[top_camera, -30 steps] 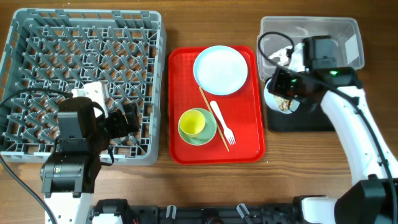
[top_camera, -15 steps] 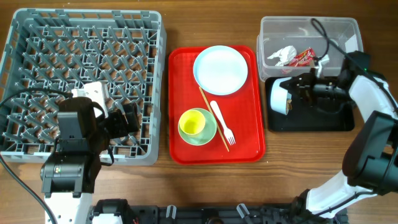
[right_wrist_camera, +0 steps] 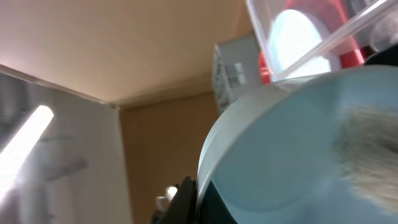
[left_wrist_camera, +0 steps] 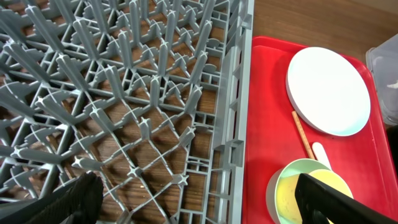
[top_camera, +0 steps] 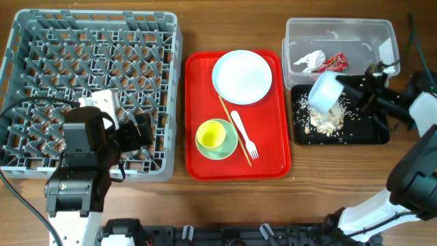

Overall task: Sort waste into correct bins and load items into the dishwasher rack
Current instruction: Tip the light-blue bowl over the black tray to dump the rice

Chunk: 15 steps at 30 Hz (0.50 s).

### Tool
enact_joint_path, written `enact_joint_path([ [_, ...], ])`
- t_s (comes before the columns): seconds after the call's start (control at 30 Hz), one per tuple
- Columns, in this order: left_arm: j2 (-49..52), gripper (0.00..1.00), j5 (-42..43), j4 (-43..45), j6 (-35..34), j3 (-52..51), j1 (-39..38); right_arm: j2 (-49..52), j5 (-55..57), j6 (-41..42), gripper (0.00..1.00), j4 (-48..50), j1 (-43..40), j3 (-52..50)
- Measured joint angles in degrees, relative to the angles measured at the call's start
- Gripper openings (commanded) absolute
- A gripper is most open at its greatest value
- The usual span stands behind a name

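Next, my right gripper releases the small pale blue-white bowl, now tipped over the black tray, on the white plate in the red tray (top_camera: 241,75) (right_wrist_camera: 301,46).
My right gripper (top_camera: 345,89) is shut on the rim of the small pale blue-white bowl (top_camera: 326,91), held tipped on its side over the black tray (top_camera: 372,135). Beige crumbs (top_camera: 325,122) lie in that tray. In the right wrist view the bowl (right_wrist_camera: 298,143) fills the lower right of the frame, a dark finger (right_wrist_camera: 186,199) on its rim. The clear tub (top_camera: 341,31) holds the white tissue (top_camera: 308,61) and red wrapper (top_camera: 335,63). My left gripper (top_camera: 140,130) is open and empty over the grey rack (top_camera: 89,41); its fingers (left_wrist_camera: 68,202) are just left of the rack's right edge.
The red tray (top_camera: 270,164) carries the white plate (top_camera: 242,76), the green bowl (top_camera: 229,147) with the yellow cup (top_camera: 212,135) in it, the white fork (top_camera: 244,134) and the wooden stick (top_camera: 232,126). The left wrist view shows the plate (left_wrist_camera: 328,90) and cup (left_wrist_camera: 298,199).
The right arm has swung out to the right and tipped the bowl over the black tray; crumbs have spilled into the tray. The left arm has not moved.
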Motion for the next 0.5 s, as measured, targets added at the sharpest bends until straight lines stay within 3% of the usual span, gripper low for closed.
enact_joint_path([
  [0.23,0.00,1.00,0.00,0.00,0.00,0.00,0.00,0.00,-3.39,9.49,0.04,0.96,-5.68,0.00],
  [0.5,0.00,1.00,0.00,-0.02,0.00,0.00,0.00,0.00,-1.20,8.44,0.04,0.11,-5.81,0.00],
])
